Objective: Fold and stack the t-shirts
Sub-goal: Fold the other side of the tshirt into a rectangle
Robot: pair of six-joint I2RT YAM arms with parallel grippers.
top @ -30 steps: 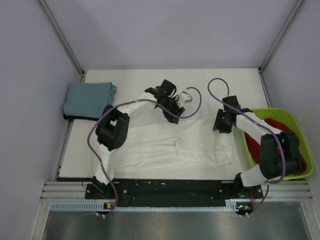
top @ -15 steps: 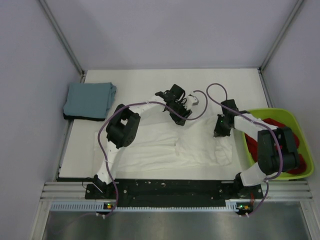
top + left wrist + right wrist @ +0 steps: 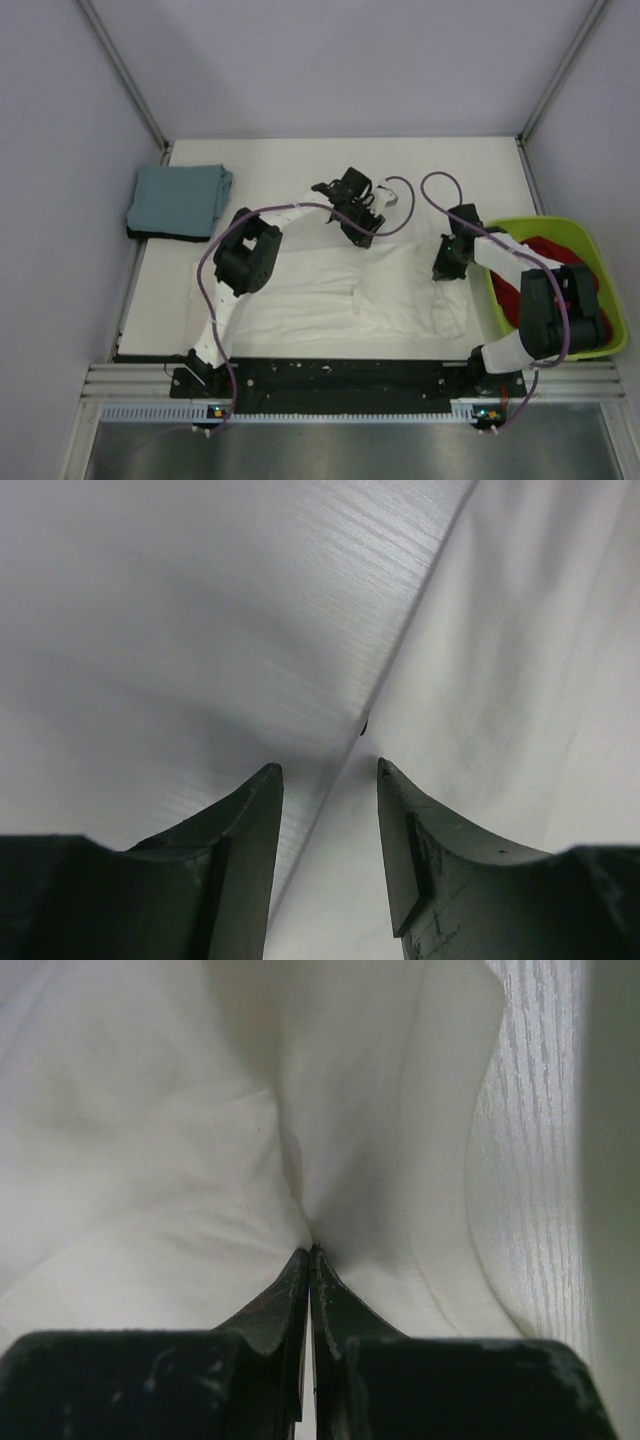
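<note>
My right gripper should open, as it pinches loose folds inside the white t-shirt short of its edge, and take the t-shirt's far edge [image 3: 428, 241] before pulling it around.
A large white t-shirt [image 3: 330, 290] lies spread on the table in front of the arms; no print shows. My left gripper [image 3: 362, 232] is open at the shirt's far edge, its jaws [image 3: 328, 770] straddling the line between cloth [image 3: 520, 680] and bare table. My right gripper [image 3: 447, 268] is shut on a pinch of the white shirt [image 3: 250, 1140] at its right side, with folds gathered at the tips [image 3: 310, 1252]. A folded blue-grey t-shirt [image 3: 180, 198] rests on a black one [image 3: 160, 235] at the far left.
A lime-green bin [image 3: 590, 270] holding red cloth [image 3: 548, 252] stands at the table's right edge, close beside my right arm. Grey walls enclose the table. The table's [image 3: 290, 160] far strip lies behind the shirt.
My right gripper has drawn the shirt's right edge toward the near side, and the cloth there has bunched. My left gripper moved right over the second and now holds at the shirt's far edge.
</note>
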